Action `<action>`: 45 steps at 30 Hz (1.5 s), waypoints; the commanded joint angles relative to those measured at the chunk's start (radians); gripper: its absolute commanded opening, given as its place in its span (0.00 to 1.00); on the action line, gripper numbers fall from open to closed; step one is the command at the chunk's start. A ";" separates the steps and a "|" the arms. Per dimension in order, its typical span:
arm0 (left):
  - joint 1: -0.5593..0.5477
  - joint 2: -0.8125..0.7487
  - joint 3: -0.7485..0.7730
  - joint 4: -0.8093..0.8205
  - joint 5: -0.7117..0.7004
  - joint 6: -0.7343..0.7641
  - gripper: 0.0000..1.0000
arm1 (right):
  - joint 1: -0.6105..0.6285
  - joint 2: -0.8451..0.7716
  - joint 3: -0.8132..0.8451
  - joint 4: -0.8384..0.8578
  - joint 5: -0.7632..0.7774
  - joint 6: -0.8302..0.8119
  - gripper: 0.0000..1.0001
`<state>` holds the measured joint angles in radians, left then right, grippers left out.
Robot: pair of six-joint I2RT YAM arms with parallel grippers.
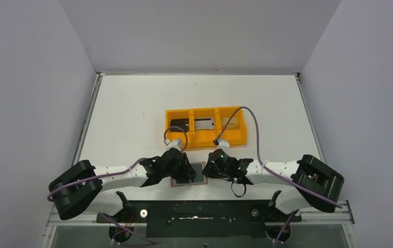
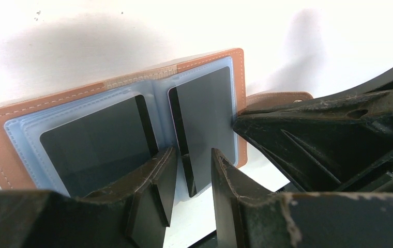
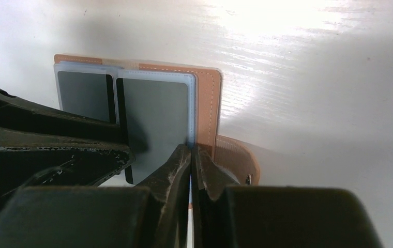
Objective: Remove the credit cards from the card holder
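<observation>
The dark card lies flat in its pocket with its fold-side edge free, so next my left gripper pinches it there (image 2: pixel 185 152) while my right gripper holds the card holder's rim steady.
The brown leather card holder (image 1: pixel 198 173) lies open near the table's front edge, showing two grey-blue plastic pockets with dark inserts (image 2: pixel 101 139). A dark card edge (image 2: pixel 186 173) pokes out of the right-hand pocket toward the holder's middle fold. My left gripper (image 2: pixel 193 160) is open and straddles that edge without pinching it. My right gripper (image 3: pixel 190 150) is shut on the card holder's (image 3: pixel 207 98) right rim, beside the snap tab (image 3: pixel 238 157). Black (image 1: pixel 180 124), silvery (image 1: pixel 205 123) and gold-tan (image 1: pixel 229 121) credit cards lie in the orange tray.
The orange three-compartment tray (image 1: pixel 220 141) stands just beyond both grippers at mid-table. The two grippers almost touch over the card holder, my left (image 1: pixel 186 173) and my right (image 1: pixel 208 170). The table's front edge runs right behind them.
</observation>
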<state>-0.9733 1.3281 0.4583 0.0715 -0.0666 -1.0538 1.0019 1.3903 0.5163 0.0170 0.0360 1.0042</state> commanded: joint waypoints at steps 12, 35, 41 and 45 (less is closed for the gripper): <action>0.003 -0.068 -0.103 0.096 -0.024 -0.033 0.29 | 0.000 0.126 -0.010 0.014 -0.048 0.035 0.00; 0.015 -0.196 -0.226 0.209 -0.058 -0.139 0.20 | -0.017 0.158 -0.018 0.033 -0.063 0.053 0.00; 0.015 -0.193 -0.177 0.086 -0.088 -0.124 0.24 | -0.016 0.163 -0.015 0.045 -0.069 0.051 0.00; 0.015 -0.170 -0.181 0.138 -0.065 -0.117 0.24 | -0.016 0.167 -0.014 0.050 -0.073 0.051 0.00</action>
<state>-0.9653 1.1366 0.2478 0.1959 -0.1226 -1.1877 0.9810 1.4914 0.5285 0.1715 -0.0410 1.0710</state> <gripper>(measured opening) 0.239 0.030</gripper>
